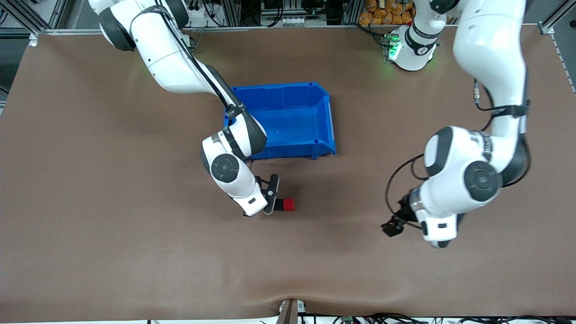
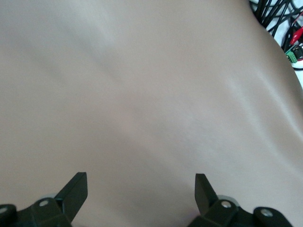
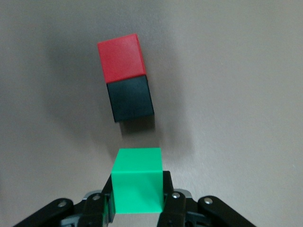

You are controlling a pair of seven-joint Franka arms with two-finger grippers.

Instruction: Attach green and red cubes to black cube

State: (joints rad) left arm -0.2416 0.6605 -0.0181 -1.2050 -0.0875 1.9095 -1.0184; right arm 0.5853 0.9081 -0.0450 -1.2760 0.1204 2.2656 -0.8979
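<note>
Next, my right gripper releases the green cube, now close to the black cube with a small gap, against the black cube's free side (image 1: 269, 209) (image 3: 140, 139), opposite the red cube.
The red cube (image 1: 289, 204) lies on the brown table and touches the black cube (image 1: 279, 205) side by side. In the right wrist view the red cube (image 3: 121, 56) and black cube (image 3: 131, 99) are joined. My right gripper (image 3: 137, 189) is shut on the green cube (image 3: 138, 177), which is close to the black cube's free side with a small gap. In the front view my right gripper (image 1: 271, 199) hides the green cube. My left gripper (image 1: 392, 226) is open and empty over bare table toward the left arm's end, and it also shows in the left wrist view (image 2: 141, 189).
An empty blue bin (image 1: 324, 96) stands farther from the front camera than the cubes, beside the right arm's forearm. Cables (image 2: 284, 19) lie off the table's edge in the left wrist view.
</note>
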